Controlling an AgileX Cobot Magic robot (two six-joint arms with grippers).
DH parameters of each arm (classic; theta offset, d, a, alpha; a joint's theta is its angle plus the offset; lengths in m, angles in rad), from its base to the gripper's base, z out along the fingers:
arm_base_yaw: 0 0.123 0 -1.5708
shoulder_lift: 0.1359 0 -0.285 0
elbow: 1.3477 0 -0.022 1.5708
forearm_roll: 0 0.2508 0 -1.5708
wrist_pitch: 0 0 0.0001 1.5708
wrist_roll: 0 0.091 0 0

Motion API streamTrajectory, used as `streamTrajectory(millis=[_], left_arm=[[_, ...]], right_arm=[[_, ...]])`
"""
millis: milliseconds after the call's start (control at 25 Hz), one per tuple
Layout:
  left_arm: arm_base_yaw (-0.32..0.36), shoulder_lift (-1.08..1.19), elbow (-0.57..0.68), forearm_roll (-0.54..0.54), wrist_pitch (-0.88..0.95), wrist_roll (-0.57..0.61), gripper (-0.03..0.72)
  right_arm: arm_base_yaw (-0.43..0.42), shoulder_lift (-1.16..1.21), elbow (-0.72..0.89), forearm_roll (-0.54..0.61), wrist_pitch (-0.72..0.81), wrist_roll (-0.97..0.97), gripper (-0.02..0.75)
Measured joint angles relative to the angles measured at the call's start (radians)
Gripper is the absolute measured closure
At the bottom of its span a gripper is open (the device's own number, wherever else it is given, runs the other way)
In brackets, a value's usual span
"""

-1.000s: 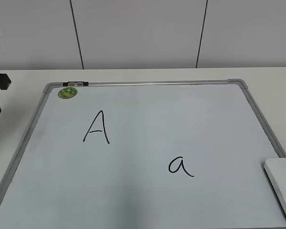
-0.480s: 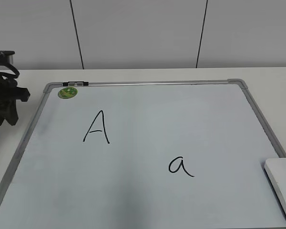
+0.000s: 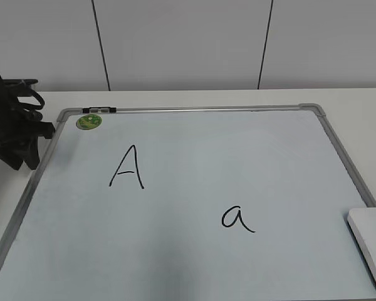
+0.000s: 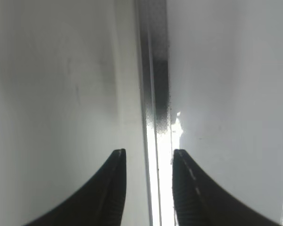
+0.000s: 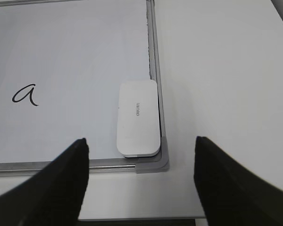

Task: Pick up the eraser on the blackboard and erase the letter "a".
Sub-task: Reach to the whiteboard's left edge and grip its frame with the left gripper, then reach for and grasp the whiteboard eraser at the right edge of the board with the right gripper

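Note:
The robot's right gripper should close across the long sides (image 3: 362, 244) (image 5: 118, 117) of the white eraser, near their middle next to the printed word.
The whiteboard (image 3: 194, 110) is a pale board with a grey frame, lying flat on the table. The letter "a" (image 3: 238, 218) is in black at its lower middle; it also shows in the right wrist view (image 5: 25, 95). The eraser (image 3: 371, 248), a white rounded block, lies in the board's near right corner, and in the right wrist view (image 5: 138, 117) it sits against the frame. My right gripper (image 5: 141, 140) is wide open and empty, hovering above and just short of the eraser. My left gripper (image 3: 24, 157) is open and empty over the board's left frame rail (image 4: 153, 70).
A taller capital "A" (image 3: 127, 167) is written on the left half of the board. A round green sticker (image 3: 88, 121) sits at the far left corner. White table (image 5: 226, 70) surrounds the board, and a white panelled wall stands behind.
My left arm has come in from the left edge, moving right and down to the board's left frame. The eraser and the letters have not moved.

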Motion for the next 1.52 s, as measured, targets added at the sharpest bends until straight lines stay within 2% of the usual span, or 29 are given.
streamTrajectory(millis=[680, 760, 880, 960, 1240, 1520], left_arm=[[0.0, 0.09, -0.009, -0.024, 0.008, 0.0, 0.448], [0.0, 0.09, -0.009, -0.029, 0.008, 0.0, 0.48], [0.0, 0.09, -0.009, -0.037, 0.008, 0.0, 0.596], [0.0, 0.09, -0.009, -0.035, 0.008, 0.0, 0.648], [0.002, 0.09, -0.011, -0.035, 0.01, 0.0, 0.657], [0.002, 0.09, -0.011, -0.035, 0.01, 0.0, 0.656]], right_arm=[[0.0, 0.0, 0.0, 0.0, 0.0, 0.0, 0.219], [0.0, 0.0, 0.0, 0.0, 0.0, 0.0, 0.219], [0.0, 0.0, 0.0, 0.0, 0.0, 0.0, 0.219], [0.0, 0.0, 0.0, 0.0, 0.0, 0.0, 0.219], [0.0, 0.007, -0.002, 0.016, 0.0, 0.0, 0.219], [0.0, 0.36, -0.08, 0.011, -0.004, 0.0, 0.219]])
